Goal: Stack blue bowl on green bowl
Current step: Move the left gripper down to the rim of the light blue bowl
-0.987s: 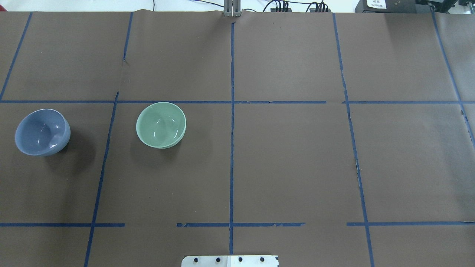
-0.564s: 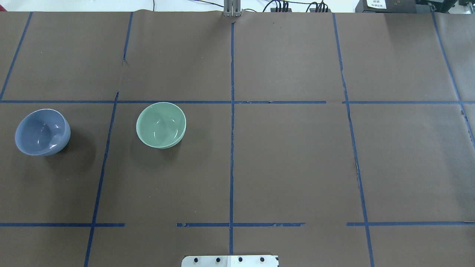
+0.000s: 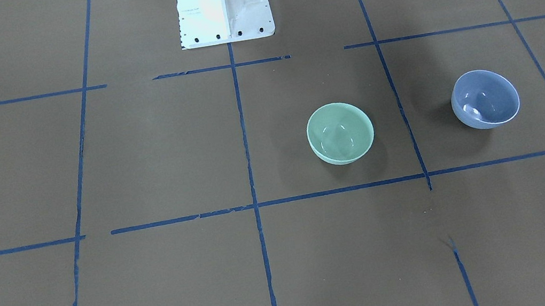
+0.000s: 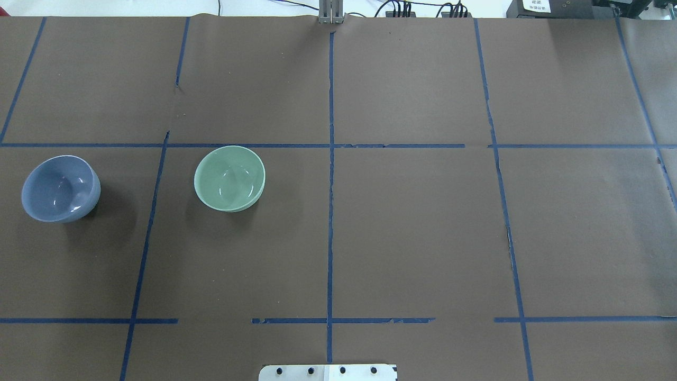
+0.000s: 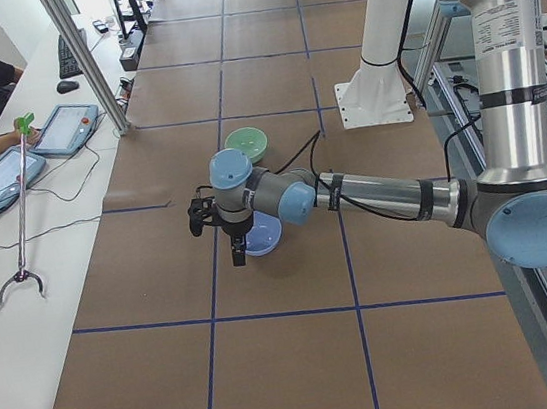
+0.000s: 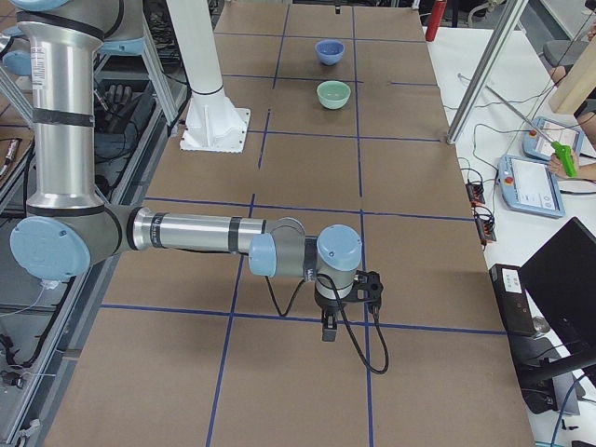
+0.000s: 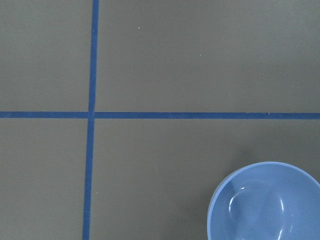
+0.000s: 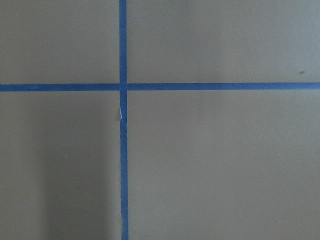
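Next, I close my left gripper on the blue bowl's rim (image 3: pixel 512 85) (image 7: pixel 209 219), on the side that faces away from the green bowl.
The blue bowl (image 4: pixel 61 189) stands upright on the brown table, left of the green bowl (image 4: pixel 229 178), with a gap between them. Both show in the front view, blue (image 3: pixel 485 98) and green (image 3: pixel 340 132). In the left side view my left gripper (image 5: pixel 238 255) hangs over the table just beside the blue bowl (image 5: pixel 262 234); I cannot tell if it is open or shut. The left wrist view shows the blue bowl (image 7: pixel 265 202) at its bottom right. My right gripper (image 6: pixel 328 331) hangs far from both bowls; I cannot tell its state.
The robot's white base (image 3: pixel 223 4) stands at the table's near middle edge. Blue tape lines (image 4: pixel 330 185) split the brown cover into squares. An operator's table with tablets (image 5: pixel 62 131) runs along the far side.
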Robot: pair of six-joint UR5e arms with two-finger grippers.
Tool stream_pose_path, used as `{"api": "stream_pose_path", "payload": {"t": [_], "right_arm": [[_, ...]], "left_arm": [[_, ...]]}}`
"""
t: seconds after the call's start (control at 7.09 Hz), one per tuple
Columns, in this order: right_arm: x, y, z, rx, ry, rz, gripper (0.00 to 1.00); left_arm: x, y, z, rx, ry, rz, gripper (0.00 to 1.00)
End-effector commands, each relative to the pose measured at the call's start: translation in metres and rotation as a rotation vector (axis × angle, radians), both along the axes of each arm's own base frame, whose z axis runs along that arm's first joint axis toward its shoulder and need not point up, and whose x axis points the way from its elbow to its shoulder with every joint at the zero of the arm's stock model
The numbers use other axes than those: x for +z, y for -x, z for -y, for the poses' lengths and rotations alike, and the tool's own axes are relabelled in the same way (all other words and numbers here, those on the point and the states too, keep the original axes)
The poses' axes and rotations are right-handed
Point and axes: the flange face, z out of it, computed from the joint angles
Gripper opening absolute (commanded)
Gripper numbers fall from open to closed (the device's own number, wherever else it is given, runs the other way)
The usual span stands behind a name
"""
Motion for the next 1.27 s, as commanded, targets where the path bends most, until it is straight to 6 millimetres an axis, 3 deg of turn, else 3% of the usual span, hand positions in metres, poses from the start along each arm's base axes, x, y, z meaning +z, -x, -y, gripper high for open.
{"api": "stream_pose_path", "payload": {"t": [0.0, 0.42, 0.56, 0.85, 0.99, 1.13], "right_arm": [[0.000, 0.000, 0.000, 0.000, 0.000, 0.000, 1.00], [0.000, 0.000, 0.000, 0.000, 0.000, 0.000, 1.00], [0.000, 0.000, 0.000, 0.000, 0.000, 0.000, 1.00], [0.000, 0.000, 0.000, 0.000, 0.000, 0.000, 1.00], [0.000, 0.000, 0.000, 0.000, 0.000, 0.000, 1.00], [0.000, 0.000, 0.000, 0.000, 0.001, 0.002, 1.00]], "left_arm": [[0.030, -0.063, -0.011, -0.027, 0.026, -0.014, 1.00], [0.059, -0.109, -0.023, 0.025, 0.032, -0.028, 1.00], [0.060, -0.114, -0.024, 0.034, 0.034, -0.027, 0.88], [0.060, -0.117, -0.024, 0.045, 0.027, -0.026, 0.11], [0.058, -0.117, -0.024, 0.049, 0.019, -0.030, 0.00], [0.052, -0.115, -0.024, 0.047, 0.010, -0.037, 0.00]]}}
